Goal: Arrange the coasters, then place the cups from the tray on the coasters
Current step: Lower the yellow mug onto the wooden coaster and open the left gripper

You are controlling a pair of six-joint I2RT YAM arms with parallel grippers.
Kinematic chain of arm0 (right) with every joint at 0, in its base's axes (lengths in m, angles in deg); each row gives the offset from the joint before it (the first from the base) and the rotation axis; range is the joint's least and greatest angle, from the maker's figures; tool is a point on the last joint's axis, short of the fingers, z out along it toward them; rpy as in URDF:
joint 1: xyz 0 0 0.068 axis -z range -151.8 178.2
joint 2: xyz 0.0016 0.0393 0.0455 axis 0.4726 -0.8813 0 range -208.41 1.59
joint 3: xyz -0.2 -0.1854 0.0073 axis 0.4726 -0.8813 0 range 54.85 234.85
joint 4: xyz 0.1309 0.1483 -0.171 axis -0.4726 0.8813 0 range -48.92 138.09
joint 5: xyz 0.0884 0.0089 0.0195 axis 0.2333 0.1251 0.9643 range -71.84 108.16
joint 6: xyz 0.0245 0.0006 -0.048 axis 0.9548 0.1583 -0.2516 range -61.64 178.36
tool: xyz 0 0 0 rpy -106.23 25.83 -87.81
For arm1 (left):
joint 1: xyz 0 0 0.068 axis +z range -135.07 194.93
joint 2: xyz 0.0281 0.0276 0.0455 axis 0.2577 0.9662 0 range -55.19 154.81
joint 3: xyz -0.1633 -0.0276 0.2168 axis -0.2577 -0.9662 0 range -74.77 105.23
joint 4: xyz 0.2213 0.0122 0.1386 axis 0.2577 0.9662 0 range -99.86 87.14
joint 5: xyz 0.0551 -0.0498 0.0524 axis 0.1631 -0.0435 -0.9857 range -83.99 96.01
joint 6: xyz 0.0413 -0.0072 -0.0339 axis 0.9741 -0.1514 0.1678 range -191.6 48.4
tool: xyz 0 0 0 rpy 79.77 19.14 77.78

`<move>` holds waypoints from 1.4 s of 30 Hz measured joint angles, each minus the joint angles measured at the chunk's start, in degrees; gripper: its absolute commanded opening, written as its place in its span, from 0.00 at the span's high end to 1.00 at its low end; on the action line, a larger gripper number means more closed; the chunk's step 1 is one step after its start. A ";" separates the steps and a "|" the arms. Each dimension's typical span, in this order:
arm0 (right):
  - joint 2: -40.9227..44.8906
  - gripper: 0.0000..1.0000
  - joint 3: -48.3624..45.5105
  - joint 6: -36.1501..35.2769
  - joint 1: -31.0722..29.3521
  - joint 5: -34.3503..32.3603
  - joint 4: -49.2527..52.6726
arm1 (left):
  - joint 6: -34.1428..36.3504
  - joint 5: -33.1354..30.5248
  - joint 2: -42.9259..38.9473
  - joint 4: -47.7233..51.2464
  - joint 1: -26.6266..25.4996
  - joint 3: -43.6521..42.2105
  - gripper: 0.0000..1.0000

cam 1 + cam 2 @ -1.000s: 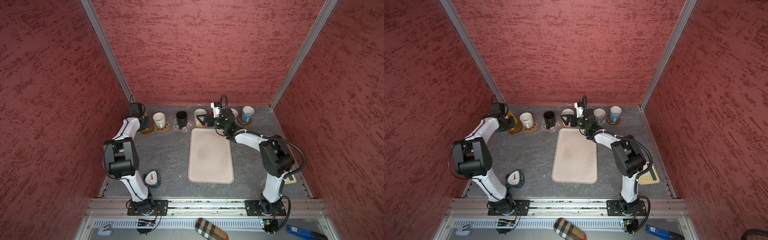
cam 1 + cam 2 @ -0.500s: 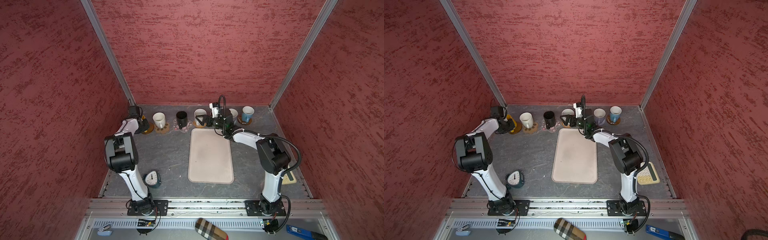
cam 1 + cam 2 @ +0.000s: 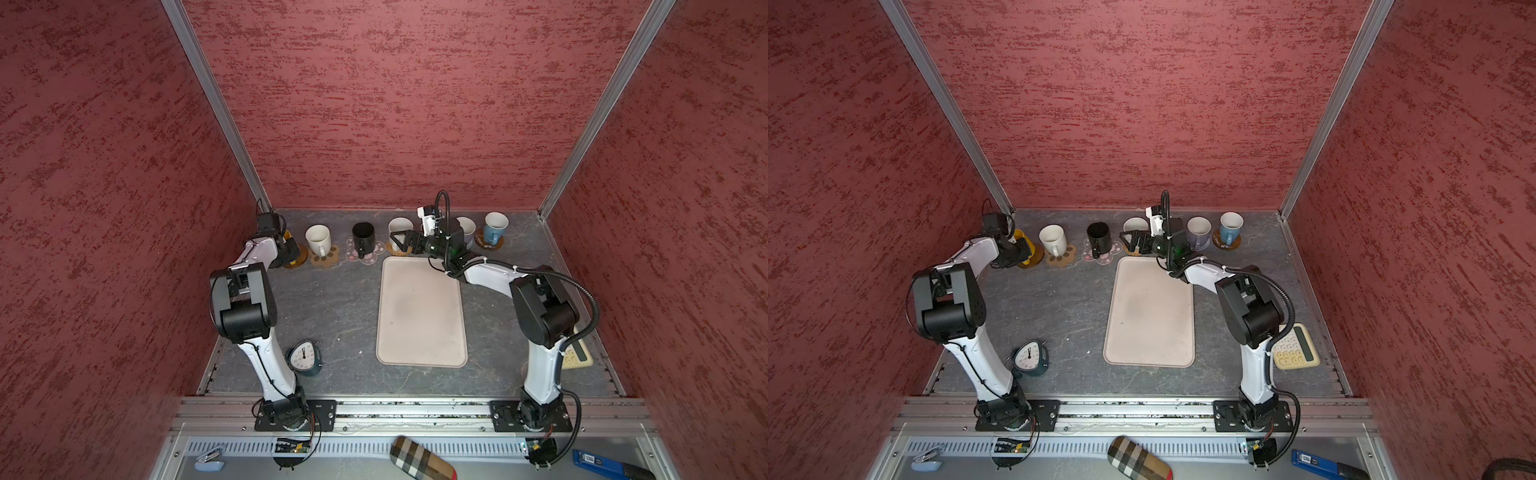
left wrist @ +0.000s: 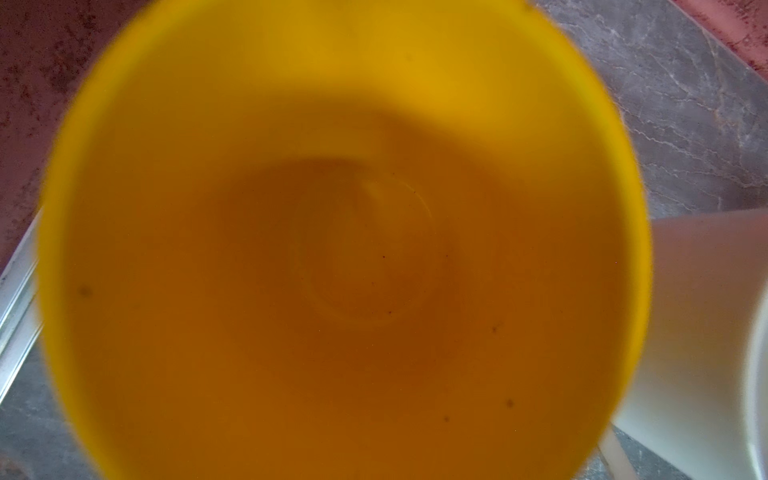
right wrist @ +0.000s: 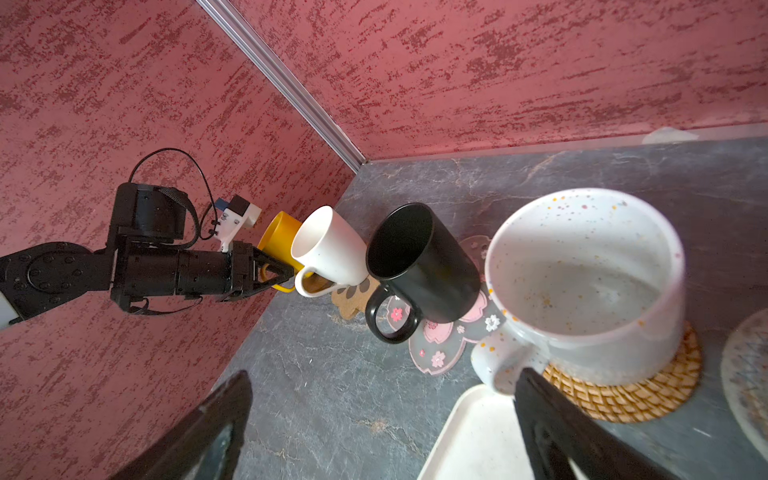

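My left gripper will release the yellow cup on the brown disc coaster (image 3: 293, 252), next to the white cup's paw coaster.
Cups stand in a row along the back wall: a white cup (image 3: 318, 239) on the paw coaster (image 3: 327, 258), a black cup (image 3: 363, 236) on the pink flower coaster (image 3: 376, 249), a speckled white cup (image 5: 582, 282) on the rattan coaster (image 5: 623, 395), then a lavender cup (image 3: 1198, 230) and a blue cup (image 3: 494, 226) on a brown coaster (image 3: 489, 244). My left gripper (image 5: 276, 276) is shut on the handle of the yellow cup (image 4: 345, 249) over a brown disc coaster (image 3: 1036, 258). The right gripper (image 5: 378, 432) is open, one finger (image 5: 552, 428) beside the speckled cup's handle. The tray (image 3: 420, 311) is bare.
A pale round coaster (image 5: 748, 374) lies beside the rattan one, bare where it shows. An alarm clock (image 3: 305, 357) stands front left and a cream calculator (image 3: 1296, 347) front right. The left wall is close behind the left gripper.
The left arm has sunk slightly toward the brown coaster, still gripping the yellow cup. The right gripper has stayed open beside the speckled cup.
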 measured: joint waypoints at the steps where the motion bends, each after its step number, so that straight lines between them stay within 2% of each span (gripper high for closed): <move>1: 0.00 0.01 0.00 0.00 0.00 0.00 0.00 | 0.02 0.00 0.02 0.00 0.00 0.00 1.00; 26: -0.07 0.01 0.00 -0.59 0.00 0.79 0.04 | 2.43 -4.31 1.73 0.61 -2.60 1.29 1.00; 42: -0.07 0.01 0.00 -0.59 0.00 0.79 0.09 | 2.56 -4.92 1.95 0.20 -2.82 1.60 0.69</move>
